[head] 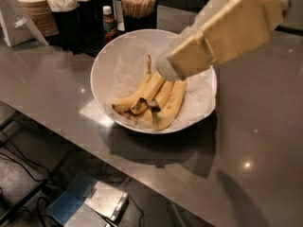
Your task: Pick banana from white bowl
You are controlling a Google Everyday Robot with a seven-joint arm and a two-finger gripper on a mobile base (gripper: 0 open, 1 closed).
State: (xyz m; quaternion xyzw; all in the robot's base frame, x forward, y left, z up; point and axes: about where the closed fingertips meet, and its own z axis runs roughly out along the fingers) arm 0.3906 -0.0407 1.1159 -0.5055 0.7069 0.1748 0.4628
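I need to next lower my gripper to the middle (pixel 172 100) of the broad, evenly yellow banana in the white bowl and close there.
The white bowl (pixel 106 63) sits on the grey counter, lined with crinkled white paper. Four bananas lie side by side in it. The broad, evenly yellow banana (pixel 173 103) is the rightmost one. To its left lie a banana with a blackened end (pixel 140 106) and one with a long thin brown stem (pixel 148 64). My gripper (pixel 164 70) comes in from the upper right with tan fingers (pixel 232 25). It hangs over the bowl, above the far ends of the bananas, and hides the bowl's right rear rim.
At the back left of the counter stand a cup of wooden stir sticks (pixel 138 3), a small bottle (pixel 109 17), black holders (pixel 71 22) and a stack of cups (pixel 34 6). The counter's front edge (pixel 118 167) runs diagonally, with floor below it.
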